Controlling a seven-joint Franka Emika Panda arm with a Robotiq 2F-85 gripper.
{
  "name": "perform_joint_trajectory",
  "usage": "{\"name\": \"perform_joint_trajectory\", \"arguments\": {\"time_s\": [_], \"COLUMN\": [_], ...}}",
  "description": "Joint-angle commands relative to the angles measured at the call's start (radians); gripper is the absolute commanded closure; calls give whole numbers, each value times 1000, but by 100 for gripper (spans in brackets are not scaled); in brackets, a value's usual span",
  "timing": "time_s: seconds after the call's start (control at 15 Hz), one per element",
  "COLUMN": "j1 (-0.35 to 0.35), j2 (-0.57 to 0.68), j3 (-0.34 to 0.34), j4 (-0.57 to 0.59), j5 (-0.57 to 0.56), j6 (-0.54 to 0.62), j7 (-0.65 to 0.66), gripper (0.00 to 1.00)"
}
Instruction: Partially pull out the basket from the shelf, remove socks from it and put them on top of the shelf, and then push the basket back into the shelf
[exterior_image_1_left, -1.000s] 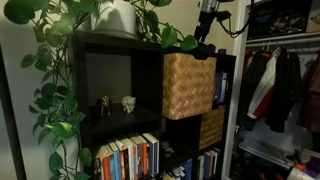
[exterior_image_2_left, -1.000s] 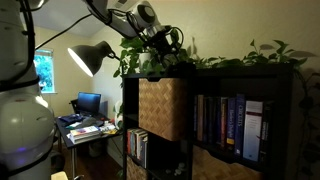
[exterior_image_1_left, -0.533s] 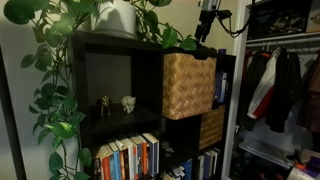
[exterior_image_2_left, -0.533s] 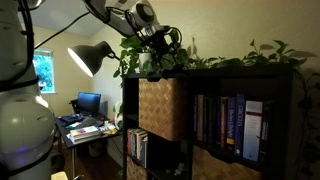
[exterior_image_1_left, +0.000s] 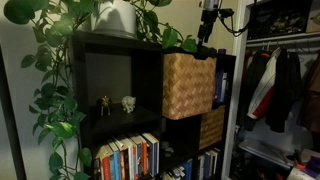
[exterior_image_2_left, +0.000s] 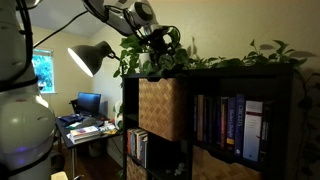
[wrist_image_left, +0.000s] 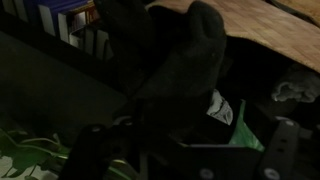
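My gripper should move down next to the tan basket's top corner (exterior_image_1_left: 205, 48) (wrist_image_left: 217, 107) beside the upright books, and there it will close on the sock.
The light tan woven basket (exterior_image_1_left: 188, 85) (exterior_image_2_left: 163, 108) sticks partway out of its compartment in the black-brown shelf (exterior_image_1_left: 78, 90) (exterior_image_2_left: 240, 78). In both exterior views my gripper (exterior_image_1_left: 205, 37) (exterior_image_2_left: 160, 44) hangs just above the shelf top, over the basket's corner and among plant leaves. In the wrist view a dark sock (wrist_image_left: 190, 55) lies limp below my gripper (wrist_image_left: 185, 150), and the tan basket (wrist_image_left: 250, 14) shows beyond it. The jaws stand wide apart with nothing between them. Whether the sock rests on the shelf top or the basket rim I cannot tell.
A trailing plant (exterior_image_1_left: 55, 90) in a white pot (exterior_image_1_left: 115, 18) sits on the shelf top, its leaves (exterior_image_2_left: 225, 60) spreading along it. Books (exterior_image_1_left: 128, 155) (exterior_image_2_left: 232, 125) fill other compartments. Two small figurines (exterior_image_1_left: 116, 103) stand beside the basket. A darker basket (exterior_image_1_left: 211, 127) sits below. A clothes closet (exterior_image_1_left: 280, 85) stands alongside.
The gripper has risen a little above the shelf top, still open. The basket and the shelf have not moved.
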Motion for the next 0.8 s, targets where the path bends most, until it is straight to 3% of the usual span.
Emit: {"name": "perform_joint_trajectory", "arguments": {"time_s": [0.0,0.4,0.73], "j1": [-1,-19,-33], "j2": [-54,-82,-95], "j3": [3,-21,-53], "j4": [-45,-110,-192], "j5": [-22,4,27], "j6": [-14,13,118], "j7": [29,89,121], "gripper": [0,0,0]}}
